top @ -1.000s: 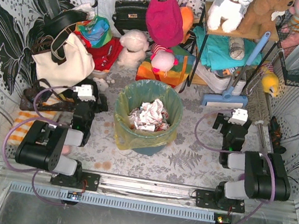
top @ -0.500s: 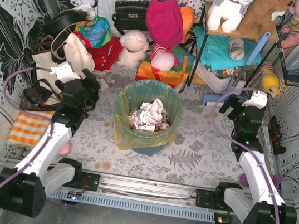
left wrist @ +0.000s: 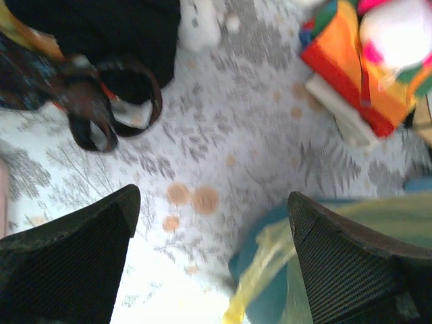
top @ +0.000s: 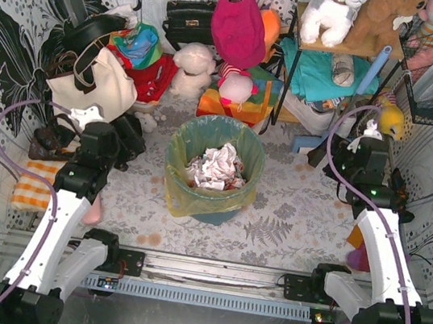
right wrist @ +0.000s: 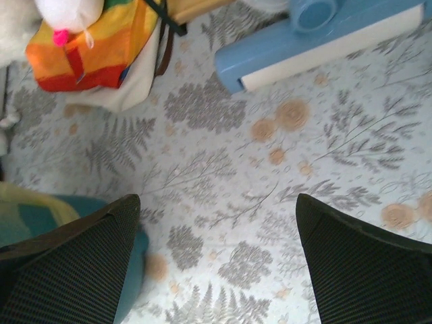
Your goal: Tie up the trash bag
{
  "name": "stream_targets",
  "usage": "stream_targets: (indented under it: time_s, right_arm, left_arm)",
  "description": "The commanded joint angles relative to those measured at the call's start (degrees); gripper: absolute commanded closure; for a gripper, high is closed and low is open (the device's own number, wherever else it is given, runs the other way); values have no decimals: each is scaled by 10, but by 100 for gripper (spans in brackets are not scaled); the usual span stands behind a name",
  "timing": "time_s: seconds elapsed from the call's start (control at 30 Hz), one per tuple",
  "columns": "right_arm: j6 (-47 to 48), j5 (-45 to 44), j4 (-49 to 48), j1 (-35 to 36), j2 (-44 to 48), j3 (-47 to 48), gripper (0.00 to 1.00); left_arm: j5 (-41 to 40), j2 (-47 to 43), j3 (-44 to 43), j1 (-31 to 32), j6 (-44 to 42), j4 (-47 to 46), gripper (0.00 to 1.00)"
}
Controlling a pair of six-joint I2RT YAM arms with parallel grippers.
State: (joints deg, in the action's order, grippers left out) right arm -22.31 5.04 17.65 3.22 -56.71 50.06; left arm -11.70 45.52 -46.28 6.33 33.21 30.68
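Note:
Next, I close my left gripper on the trash bag's loose hanging edge [top: 168,196] [left wrist: 234,314], outside the teal bucket on that gripper's own side.
The trash bag [top: 181,193] is thin yellow plastic lining a round teal bucket [top: 217,213] at the middle of the floor, its rim folded over the bucket's edge. Crumpled white paper [top: 217,166] lies inside. My left gripper [top: 128,139] hovers left of the bucket, open and holding nothing. In the left wrist view the left gripper [left wrist: 212,202] stands over floor, with a strip of the bag [left wrist: 270,263] and the bucket [left wrist: 260,290] beside the right finger. My right gripper [top: 321,155] hovers right of the bucket, open and holding nothing. The right gripper [right wrist: 217,202] sees floor, with the bucket [right wrist: 137,260] beside its left finger.
A cream tote bag [top: 90,82] with brown straps [left wrist: 101,115] stands behind the left gripper. An orange checked cloth [top: 34,184] lies at the left. A blue floor wiper [right wrist: 317,40] and a metal shelf [top: 340,46] stand behind the right gripper. Plush toys and a striped bag [right wrist: 94,40] line the back.
Both arms have unfolded from beside their bases and reached up and outward, the grippers now flanking the bucket. Both grippers stayed open.

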Motion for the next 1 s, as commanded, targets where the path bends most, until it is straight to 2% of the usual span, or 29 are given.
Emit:
stream_targets:
  time_s: [0.0, 0.27, 0.67, 0.83, 0.97]
  right_arm:
    - [-44, 73, 66, -1, -6, 31, 3]
    - [-70, 115, 86, -1, 7, 40, 3]
    - [-110, 146, 98, -2, 12, 51, 3]
    - [-127, 162, 95, -1, 11, 56, 3]
    - [-133, 167, 95, -1, 13, 57, 3]
  left_arm:
    - [123, -25, -23, 1, 32, 81, 2]
    - [223, -61, 28, 1, 88, 94, 2]
    - [250, -113, 42, 2, 94, 186, 1]
    - [275, -134, 53, 2, 107, 201, 0]
    - [285, -157, 74, 2, 126, 199, 3]
